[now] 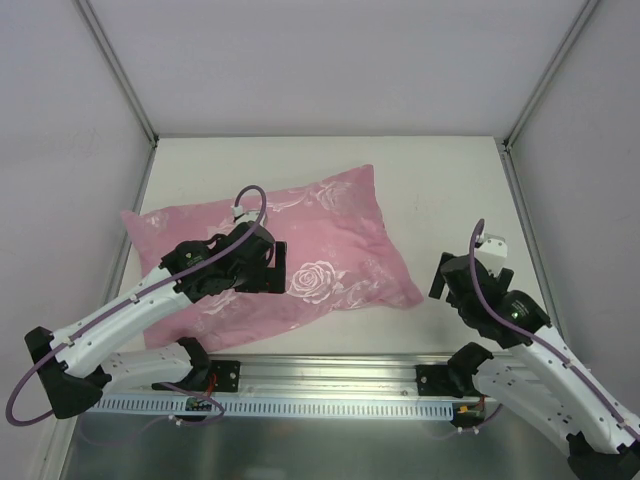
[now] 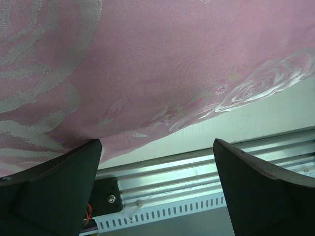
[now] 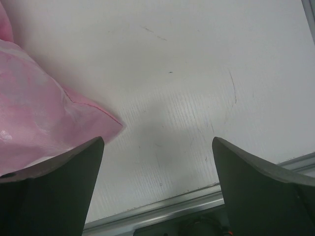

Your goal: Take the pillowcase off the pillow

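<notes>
The fingers of my right gripper should close on the near edge of the pink pillowcase (image 1: 400,300) (image 3: 76,140), a little in from the corner nearest to that gripper.
The pink pillowcase (image 1: 330,235) with pale rose print lies filled and plump across the table's middle. The white pillow is hidden inside it. My left gripper (image 1: 274,266) is open and hovers over the pillowcase's near-middle part; in the left wrist view the rose-print fabric (image 2: 147,64) fills the top above the wide-apart jaws. My right gripper (image 1: 460,278) is open and empty, just right of the pillowcase's near right corner (image 1: 410,296). That corner shows at the left of the right wrist view (image 3: 49,118).
An aluminium rail (image 1: 330,368) with a slotted strip runs along the table's near edge. The white table (image 1: 450,190) is walled at the back and both sides. Bare table (image 3: 206,78) lies right of the pillowcase.
</notes>
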